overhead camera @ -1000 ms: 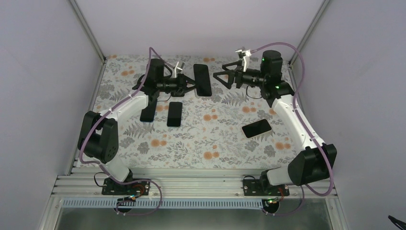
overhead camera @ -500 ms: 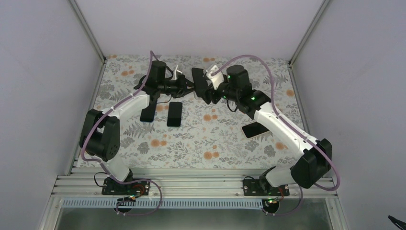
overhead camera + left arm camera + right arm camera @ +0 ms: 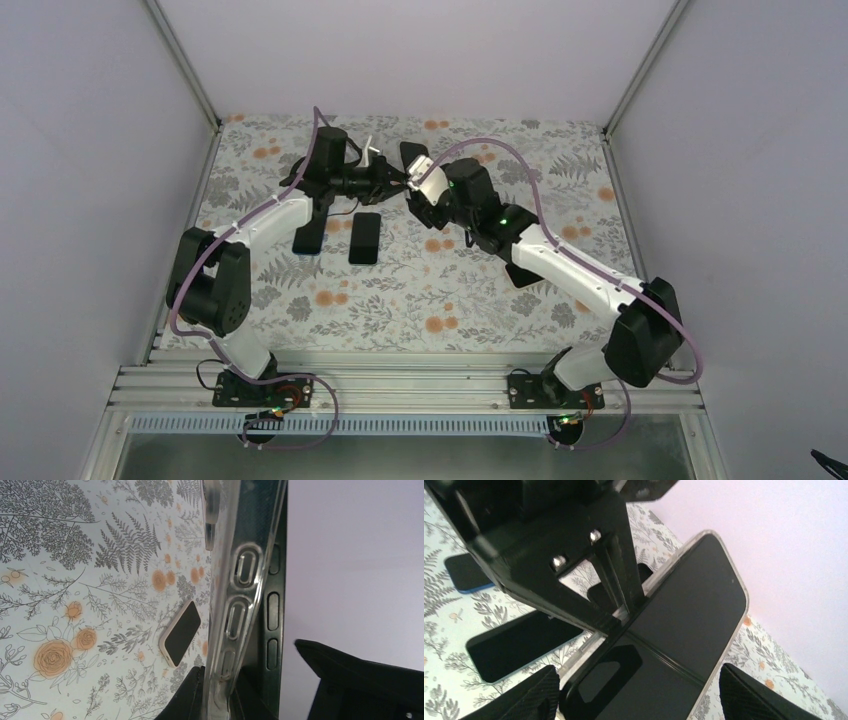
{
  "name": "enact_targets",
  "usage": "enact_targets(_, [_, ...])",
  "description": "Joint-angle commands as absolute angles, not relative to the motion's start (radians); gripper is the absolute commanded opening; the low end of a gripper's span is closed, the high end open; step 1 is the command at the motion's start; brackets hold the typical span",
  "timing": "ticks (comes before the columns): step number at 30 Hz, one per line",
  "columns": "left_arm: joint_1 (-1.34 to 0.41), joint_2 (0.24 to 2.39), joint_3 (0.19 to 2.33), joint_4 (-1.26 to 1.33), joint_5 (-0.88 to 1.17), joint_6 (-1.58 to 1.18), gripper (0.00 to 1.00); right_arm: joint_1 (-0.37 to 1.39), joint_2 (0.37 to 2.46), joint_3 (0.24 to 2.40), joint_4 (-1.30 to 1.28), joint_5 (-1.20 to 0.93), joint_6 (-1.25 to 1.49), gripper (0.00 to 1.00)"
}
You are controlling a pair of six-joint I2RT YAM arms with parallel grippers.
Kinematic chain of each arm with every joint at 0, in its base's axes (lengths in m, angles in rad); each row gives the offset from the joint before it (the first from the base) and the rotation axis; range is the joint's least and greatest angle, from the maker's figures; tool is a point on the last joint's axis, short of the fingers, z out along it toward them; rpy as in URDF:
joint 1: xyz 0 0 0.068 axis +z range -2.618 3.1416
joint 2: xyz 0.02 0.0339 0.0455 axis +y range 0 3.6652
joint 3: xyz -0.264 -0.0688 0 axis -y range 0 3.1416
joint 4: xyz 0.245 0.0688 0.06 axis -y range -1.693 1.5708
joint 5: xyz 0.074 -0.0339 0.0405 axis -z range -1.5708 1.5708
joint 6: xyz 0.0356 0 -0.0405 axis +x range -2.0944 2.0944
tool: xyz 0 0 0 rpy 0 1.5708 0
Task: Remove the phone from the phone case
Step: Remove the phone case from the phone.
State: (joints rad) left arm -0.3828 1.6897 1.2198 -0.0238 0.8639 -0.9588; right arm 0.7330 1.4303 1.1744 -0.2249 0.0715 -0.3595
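The robot's left gripper needs to set the clear phone case, now on edge above the table's far side, down on the floral table [image 3: 418,188] beyond the middle orange flowers.
My left gripper [image 3: 398,180] is shut on the edge of the clear phone case [image 3: 235,595] and holds it on edge above the table's far side. The dark phone [image 3: 272,580] stands partly out of the case along its side. In the left wrist view my left gripper [image 3: 217,680] pinches the case rim between its fingers. My right gripper [image 3: 425,195] has come up against the phone [image 3: 412,158]. In the right wrist view the right gripper [image 3: 638,672] is open, one finger on each side of the phone's black screen [image 3: 694,595], with small gaps showing.
Two dark phones [image 3: 365,237] [image 3: 310,235] lie on the floral table under the left arm. Another phone [image 3: 525,272] lies partly under the right arm. A beige-cased phone [image 3: 181,632] shows on the table in the left wrist view. Walls close off three sides.
The right arm has moved a little left and toward the front to reach the held phone, and its jaws have narrowed around it. The left gripper has kept its grip in place.
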Motion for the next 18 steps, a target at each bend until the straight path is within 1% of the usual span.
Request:
enact_targets(1, [-0.377,1.698,1.256,0.039,0.886,-0.978,0.03,0.756,1.453,1.145,-0.145,0.179,-0.413,0.74])
enact_targets(5, [-0.375,1.698,1.254,0.051,0.891,-0.988,0.02,0.774,1.456,1.109,-0.087,0.265,-0.452,0.71])
enact_targets(11, [-0.376,1.699,1.239,0.073,0.899,-1.006,0.02,0.779,1.444,1.076,-0.008,0.355,-0.479,0.63])
enact_targets(15, [-0.376,1.700,1.226,0.102,0.916,-1.029,0.02,0.781,1.442,1.037,0.067,0.409,-0.530,0.56])
enact_targets(18, [-0.376,1.697,1.220,0.115,0.923,-1.039,0.03,0.782,1.448,1.004,0.148,0.450,-0.584,0.54])
